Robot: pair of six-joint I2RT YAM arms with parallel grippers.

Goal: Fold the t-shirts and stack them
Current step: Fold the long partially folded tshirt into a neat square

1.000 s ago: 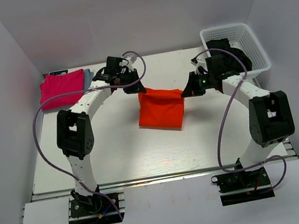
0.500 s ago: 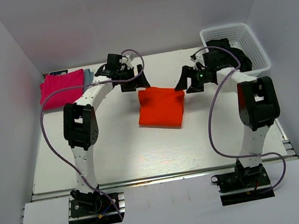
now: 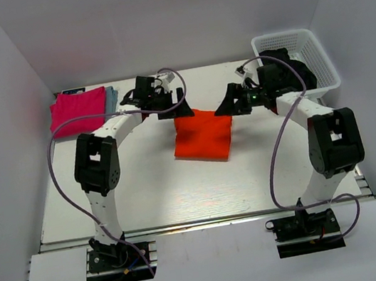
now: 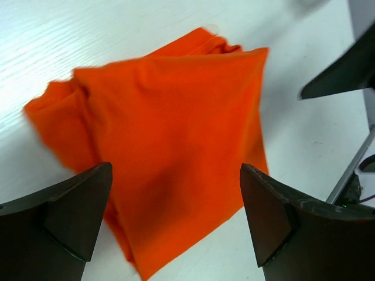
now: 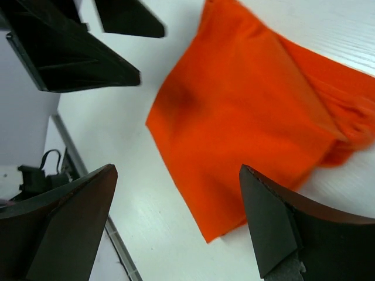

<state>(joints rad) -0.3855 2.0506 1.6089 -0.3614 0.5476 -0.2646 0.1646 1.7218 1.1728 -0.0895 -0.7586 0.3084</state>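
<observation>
I will close my left gripper on the orange t-shirt's side edge (image 3: 176,135) (image 4: 109,196), near the middle of the side that faces the magenta-pink t-shirt.
A folded orange t-shirt (image 3: 204,135) lies flat in the middle of the table, also filling the left wrist view (image 4: 170,134) and the right wrist view (image 5: 252,117). My left gripper (image 3: 174,107) hangs open just above its far left corner, holding nothing. My right gripper (image 3: 225,105) hangs open above its far right corner, also empty. A magenta-pink t-shirt (image 3: 79,110) lies folded at the back left on a light blue-grey one (image 3: 111,95). Dark t-shirts (image 3: 289,66) fill the white basket.
The white lattice basket (image 3: 318,54) stands at the back right corner. White walls close in the table on three sides. The right arm's purple cable loops out over the table's right half.
Both grippers have let go of the orange t-shirt's far corners and opened wide. The shirt has dropped flat, and both grippers have drawn slightly back from it.
</observation>
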